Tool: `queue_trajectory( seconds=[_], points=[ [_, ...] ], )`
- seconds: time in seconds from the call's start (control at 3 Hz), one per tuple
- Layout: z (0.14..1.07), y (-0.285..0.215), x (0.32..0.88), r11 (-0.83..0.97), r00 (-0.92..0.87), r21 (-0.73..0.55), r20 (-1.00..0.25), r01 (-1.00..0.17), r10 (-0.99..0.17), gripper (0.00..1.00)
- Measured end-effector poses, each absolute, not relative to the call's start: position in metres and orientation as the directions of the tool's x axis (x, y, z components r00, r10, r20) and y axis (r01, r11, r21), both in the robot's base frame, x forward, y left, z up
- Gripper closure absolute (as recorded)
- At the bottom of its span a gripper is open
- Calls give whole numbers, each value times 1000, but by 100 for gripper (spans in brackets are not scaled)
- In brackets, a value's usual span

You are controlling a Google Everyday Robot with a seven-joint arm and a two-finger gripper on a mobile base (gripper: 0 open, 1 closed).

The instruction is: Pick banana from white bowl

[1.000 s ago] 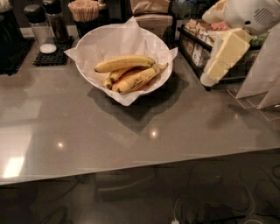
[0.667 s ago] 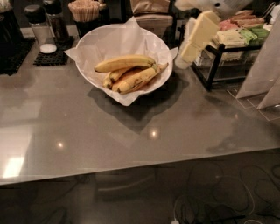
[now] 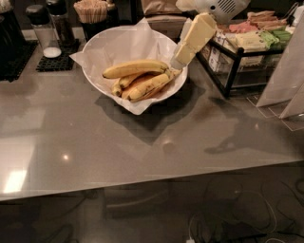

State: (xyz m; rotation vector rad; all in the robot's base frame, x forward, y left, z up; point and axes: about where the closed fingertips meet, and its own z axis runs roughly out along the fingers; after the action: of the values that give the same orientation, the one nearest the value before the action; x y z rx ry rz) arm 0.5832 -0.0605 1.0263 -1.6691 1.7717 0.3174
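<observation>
My gripper is going to close on the middle of the long yellow banana (image 3: 141, 66) that rests on top of the brown-speckled bananas in the white bowl.
The white bowl (image 3: 99, 80), lined with crinkled white paper, stands at the back of the grey counter. The banana (image 3: 135, 68), long and smooth yellow, lies on top of shorter brown-speckled bananas (image 3: 147, 86) in it. My gripper (image 3: 183, 56), cream-coloured, reaches down from the upper right. Its tip is over the bowl's right rim, just right of the banana's stem end.
A black wire rack (image 3: 237, 52) with packets stands to the right of the bowl. A salt shaker (image 3: 42, 28) on a black mat and a cup of stir sticks (image 3: 92, 10) stand at the back left. White cards (image 3: 285, 76) lean at the far right.
My gripper has swung left from beside the wire rack to the bowl's right rim. The bananas have not moved.
</observation>
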Motion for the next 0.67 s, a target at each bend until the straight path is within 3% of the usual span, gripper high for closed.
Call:
queue_trajectory(
  seconds=[0.67],
  points=[
    [996, -26, 617, 128, 44, -223, -634, -966, -772, 0]
  ],
)
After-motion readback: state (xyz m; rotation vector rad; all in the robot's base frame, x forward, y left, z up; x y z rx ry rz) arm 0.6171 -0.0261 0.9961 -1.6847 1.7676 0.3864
